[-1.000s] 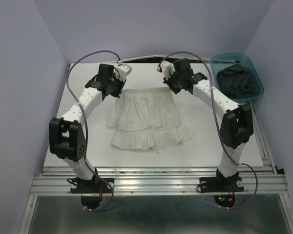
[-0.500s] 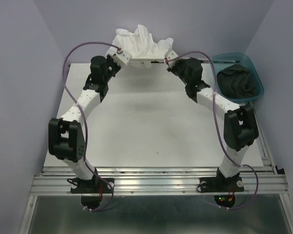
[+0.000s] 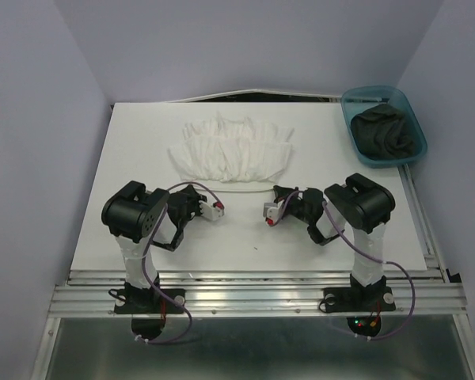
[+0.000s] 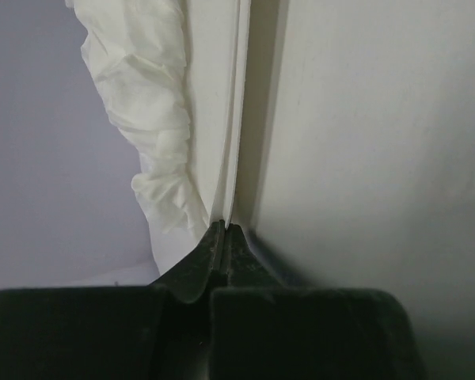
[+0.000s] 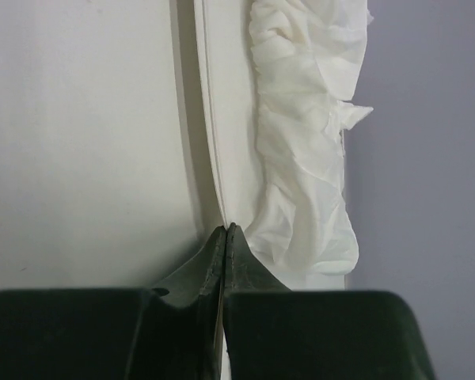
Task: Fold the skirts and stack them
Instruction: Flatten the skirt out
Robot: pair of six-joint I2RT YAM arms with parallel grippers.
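Note:
I should let go of the white skirt's near edge with my right gripper and grip farther in to spread [image 3: 271,157] the cloth, because the skirt's ruffles lie bunched behind that edge in my grippers.
The white ruffled skirt [image 3: 229,150] lies spread on the far middle of the table, with its ruffles at the far side. Its thin near edge runs toward both grippers. My left gripper [image 3: 211,209] and right gripper [image 3: 271,214] sit low at the table's near middle, a little apart. In the left wrist view my gripper [image 4: 224,228] is shut on a thin white edge of the skirt [image 4: 162,142]. In the right wrist view my gripper [image 5: 228,229] is also shut on a thin white edge of the skirt [image 5: 301,158]. The charcoal-black skirt [image 3: 388,133] lies bunched in the bin.
The teal plastic bin [image 3: 355,101] stands at the far right corner, partly over the table's edge. Lilac walls close in the left, back and right. The table's metal rail [image 3: 253,289] runs along the near edge by the arm bases.
Both arms swung the white skirt out over the far edge, then drew down and back toward the near side. The skirt now lies on the table with its ruffles far and the arms folded low.

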